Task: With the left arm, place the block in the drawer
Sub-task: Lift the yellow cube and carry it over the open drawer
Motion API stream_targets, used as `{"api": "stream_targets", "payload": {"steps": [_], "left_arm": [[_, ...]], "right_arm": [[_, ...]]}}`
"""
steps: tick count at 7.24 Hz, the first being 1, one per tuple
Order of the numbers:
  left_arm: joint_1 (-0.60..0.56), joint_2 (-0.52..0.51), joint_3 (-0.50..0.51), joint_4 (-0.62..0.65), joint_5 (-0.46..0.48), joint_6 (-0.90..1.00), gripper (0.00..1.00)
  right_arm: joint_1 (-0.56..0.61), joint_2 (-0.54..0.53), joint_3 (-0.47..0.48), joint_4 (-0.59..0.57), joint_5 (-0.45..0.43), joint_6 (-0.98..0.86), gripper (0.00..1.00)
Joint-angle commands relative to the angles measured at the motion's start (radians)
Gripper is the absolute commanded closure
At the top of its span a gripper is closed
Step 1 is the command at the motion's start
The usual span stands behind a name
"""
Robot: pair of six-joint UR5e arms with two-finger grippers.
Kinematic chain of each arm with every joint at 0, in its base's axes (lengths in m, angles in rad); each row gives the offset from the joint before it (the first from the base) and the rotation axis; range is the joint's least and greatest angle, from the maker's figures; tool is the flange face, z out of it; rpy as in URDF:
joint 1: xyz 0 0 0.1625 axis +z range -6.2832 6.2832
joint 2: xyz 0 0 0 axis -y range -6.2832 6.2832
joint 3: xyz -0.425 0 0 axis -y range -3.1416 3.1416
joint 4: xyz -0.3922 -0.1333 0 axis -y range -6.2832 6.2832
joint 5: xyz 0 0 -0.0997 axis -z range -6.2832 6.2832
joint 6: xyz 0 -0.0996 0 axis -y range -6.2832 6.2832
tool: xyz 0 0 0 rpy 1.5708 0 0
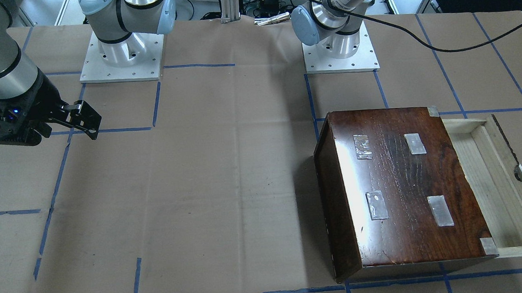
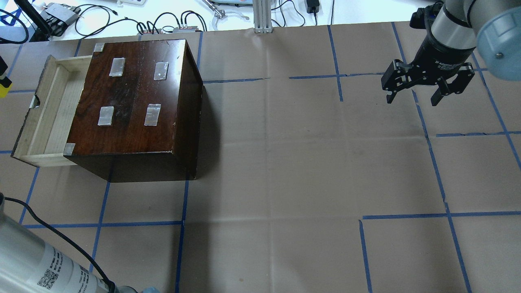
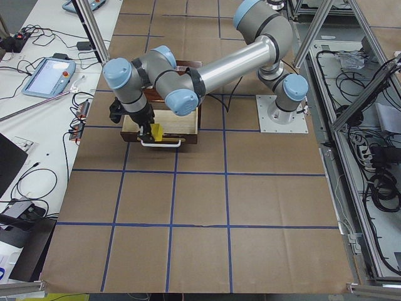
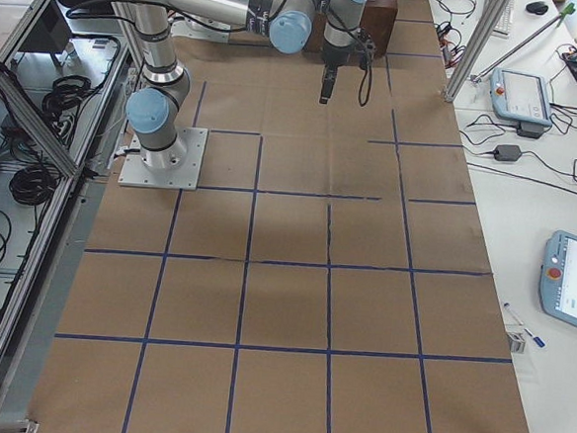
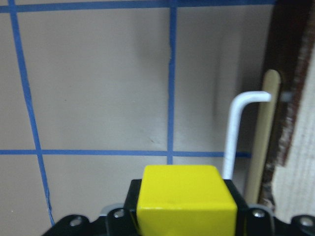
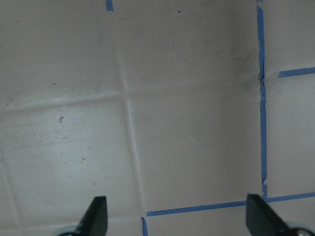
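My left gripper has the yellow block. It will let go of the block on the drawer's pale bottom midway (image 1: pixel 486 182) along the edge of the brown box.
My left gripper (image 3: pixel 150 130) is shut on the yellow block (image 5: pixel 184 199) and holds it above the table, just outside the drawer's dark front (image 5: pixel 290 73). The block also shows at the overhead view's left edge (image 2: pixel 3 87) and in the exterior left view (image 3: pixel 156 132). The drawer (image 2: pixel 49 110) is pulled open from the dark-brown wooden box (image 2: pixel 134 93), and its pale tray (image 1: pixel 498 185) looks empty. A white handle (image 5: pixel 236 132) sticks out of the drawer front. My right gripper (image 2: pixel 411 95) is open and empty, far off over bare paper, seen too in the right wrist view (image 6: pixel 179 216).
The table is covered in brown paper with blue tape lines (image 2: pixel 268 219). Silver tape patches (image 2: pixel 117 67) sit on the box top. Cables and devices (image 2: pixel 61 16) lie beyond the table's far edge. The left arm's black cable (image 2: pixel 57 240) loops at the lower left.
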Motion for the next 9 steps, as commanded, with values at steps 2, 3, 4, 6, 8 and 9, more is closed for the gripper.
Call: {"api": "stream_targets", "payload": {"steps": [2,3,4,6,8,9], "left_arm": [[-0.086,0.122,-0.277,0.173,-0.006,-0.143,1.00],[-0.089,0.111,-0.309,0.194,-0.064,-0.157,1.00],[-0.089,0.099,-0.319,0.198,-0.101,-0.156,1.00],[-0.089,0.056,-0.311,0.259,-0.103,-0.139,1.00],[-0.089,0.030,-0.299,0.266,-0.103,-0.097,1.00],[-0.089,0.029,-0.308,0.286,-0.103,-0.096,1.00]], "right_arm": [[0.000,0.000,0.000,0.000,0.000,0.000,0.00],[0.000,0.000,0.000,0.000,0.000,0.000,0.00],[0.000,0.000,0.000,0.000,0.000,0.000,0.00],[0.000,0.000,0.000,0.000,0.000,-0.002,0.00],[0.000,0.000,0.000,0.000,0.000,-0.002,0.00],[0.000,0.000,-0.001,0.000,0.000,0.000,0.00]]}}
